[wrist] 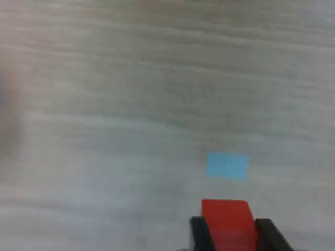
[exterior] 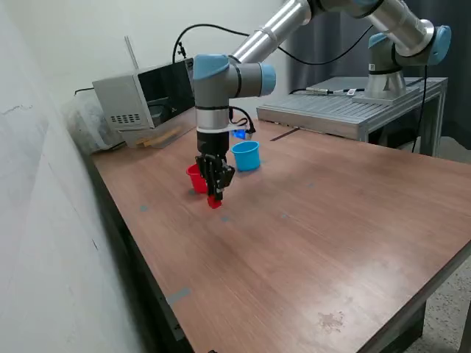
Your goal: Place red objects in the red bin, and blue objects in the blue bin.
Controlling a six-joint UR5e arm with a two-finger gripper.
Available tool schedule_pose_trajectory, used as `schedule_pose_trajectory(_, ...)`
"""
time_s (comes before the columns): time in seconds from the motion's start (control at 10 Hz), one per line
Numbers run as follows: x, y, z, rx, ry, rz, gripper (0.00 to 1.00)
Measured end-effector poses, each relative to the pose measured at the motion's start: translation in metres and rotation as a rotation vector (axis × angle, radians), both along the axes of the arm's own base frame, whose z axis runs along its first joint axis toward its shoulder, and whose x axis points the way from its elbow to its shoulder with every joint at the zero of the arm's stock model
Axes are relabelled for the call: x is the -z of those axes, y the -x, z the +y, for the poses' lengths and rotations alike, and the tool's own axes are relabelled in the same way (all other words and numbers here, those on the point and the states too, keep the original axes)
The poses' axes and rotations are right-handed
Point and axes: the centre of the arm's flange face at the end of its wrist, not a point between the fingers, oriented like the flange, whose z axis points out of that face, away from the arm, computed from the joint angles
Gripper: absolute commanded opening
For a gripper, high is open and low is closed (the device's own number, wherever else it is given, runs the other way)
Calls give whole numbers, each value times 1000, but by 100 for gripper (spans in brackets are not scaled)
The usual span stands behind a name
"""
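Note:
Next, the gripper drops the small red cube inside the red cup [exterior: 202, 179] near the light-blue cup.
My gripper [exterior: 214, 193] points straight down and is shut on a small red cube [exterior: 214, 201]; I cannot tell if the cube touches the wooden table [exterior: 309, 235]. In the wrist view the red cube [wrist: 227, 222] sits between the two black fingertips [wrist: 198, 232]. The red cup [exterior: 194, 179] stands right behind the gripper, partly hidden by it. The light-blue cup [exterior: 246, 155] stands upright a little further back, towards the exterior view's right. No other red cube is in view.
A grey box-like device [exterior: 143, 95] stands at the back, on the exterior view's left, next to the wall. A metal bench [exterior: 338, 110] with the arm's base stands at the back right. A light-blue tape patch [wrist: 227, 165] lies on the table near the held cube.

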Motion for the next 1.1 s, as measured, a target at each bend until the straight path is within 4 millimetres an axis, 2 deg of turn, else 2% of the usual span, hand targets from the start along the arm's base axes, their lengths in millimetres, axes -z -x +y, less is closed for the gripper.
schedule_pose_trajectory(0.2, -45, -17, 6, 9, -3, 11, 0)
schedule_pose_trajectory(0.3, -59, -29, 25, 32, -3, -3, 0)
schedule_pose_trajectory(0.4, -65, -41, 52, 67, -3, -25, 0)
schedule_pose_trajectory(0.6, -65, -58, 112, 147, -2, -68, 0)
schedule_pose_trajectory(0.8, -62, -66, 160, 210, 0, -89, 0)
schedule_pose_trajectory(0.9, -61, -67, 173, 227, 2, -91, 0)
schedule_pose_trajectory(1.1, -60, -68, 183, 238, 6, -88, 0)
